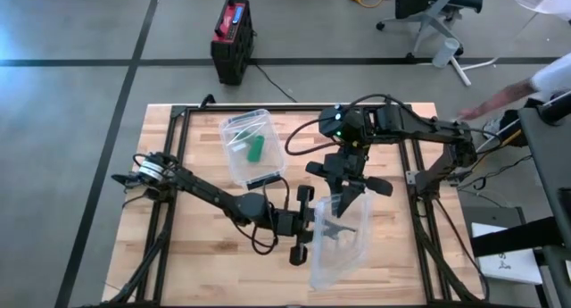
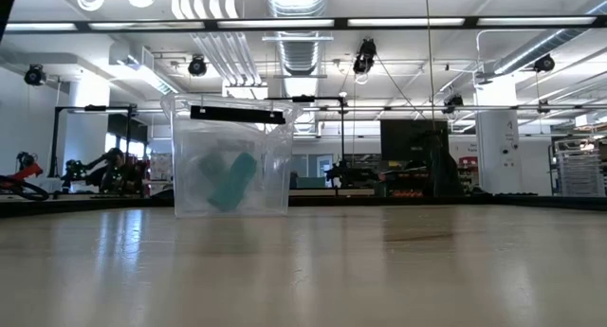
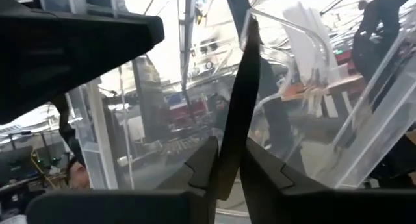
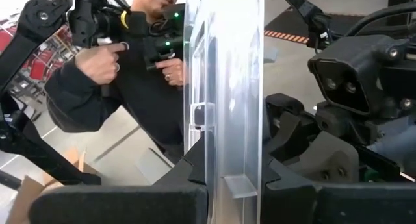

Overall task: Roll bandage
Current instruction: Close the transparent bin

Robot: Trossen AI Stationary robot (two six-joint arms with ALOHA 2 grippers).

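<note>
The robot's right gripper holds the lid away from the bin and the left gripper already grips its black handle, so the right gripper needs to let go next and the left gripper will carry the lid over the bin [image 1: 253, 147].
A clear plastic bin [image 1: 250, 147] stands on the wooden table's far left half, with a green bandage roll [image 1: 255, 149] lying inside; the low view shows the bin [image 2: 230, 166] and the roll [image 2: 230, 180]. A second clear plastic piece [image 1: 339, 238], a lid or shallow tub, is held up near the table's middle, out of the low view. My left gripper [image 1: 310, 221] is shut on its black handle. My right gripper [image 1: 344, 199] is shut on its far edge. My left gripper pinches the black handle of the clear piece [image 3: 235, 130] between its two fingers; the handle runs up and away from the fingertips [image 3: 207, 160]. It comes level from the table's left. The piece is lifted off the table. My right gripper pinches a wall of the clear piece [image 4: 229, 139] between its two fingers, which lie across the wall's edge. It comes from above and the far side, slanting down. The piece stands on edge in this view, clear of the table.
A black strip [image 1: 260, 179] lies at the bin's near rim. A person [image 4: 130, 62] stands beyond the table holding controllers; an arm [image 1: 500, 98] reaches in at the far right. A red and black case [image 1: 232, 40] sits on the floor behind.
</note>
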